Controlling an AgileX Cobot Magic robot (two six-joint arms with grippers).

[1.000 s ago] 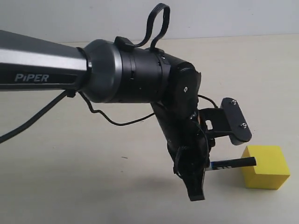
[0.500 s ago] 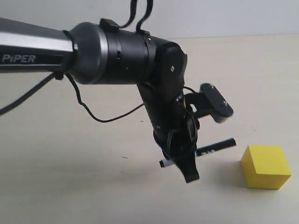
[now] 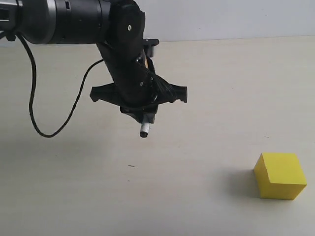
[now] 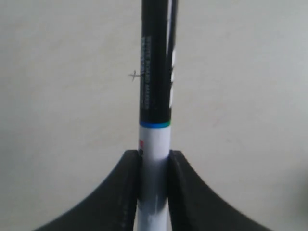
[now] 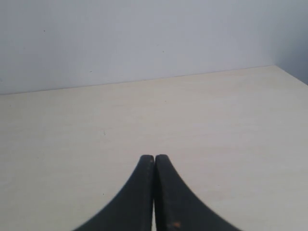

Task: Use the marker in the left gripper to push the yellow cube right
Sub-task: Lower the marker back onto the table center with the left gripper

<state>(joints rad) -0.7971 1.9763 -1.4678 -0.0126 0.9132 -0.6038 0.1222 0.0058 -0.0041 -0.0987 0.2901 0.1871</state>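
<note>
Next, I release the marker from my left gripper on the pale tabletop (image 3: 148, 141) just past the small dark speck.
The yellow cube (image 3: 279, 175) rests on the pale tabletop at the lower right of the exterior view, with nothing touching it. My left gripper (image 3: 145, 116) hangs well to the cube's upper left, above the table. It is shut on the marker (image 3: 144, 130), of which only the white butt end shows here, pointing toward the camera. The left wrist view shows the white barrel clamped between the black fingers (image 4: 129, 187), and the marker's (image 4: 155, 86) long black cap reaches out past my left gripper (image 4: 154, 158). My right gripper (image 5: 154, 159) is shut on nothing; the exterior view does not show it.
A black cable (image 3: 54, 129) loops down from the left arm over the table (image 3: 211, 98). A pale wall (image 5: 144, 38) rises behind the table's far edge. A small dark speck (image 3: 131, 166) marks the tabletop.
The left arm has drawn back up and to the left, away from the cube, and turned. The marker, which lay level with its tip at the cube, now points end-on. The cube stays put.
</note>
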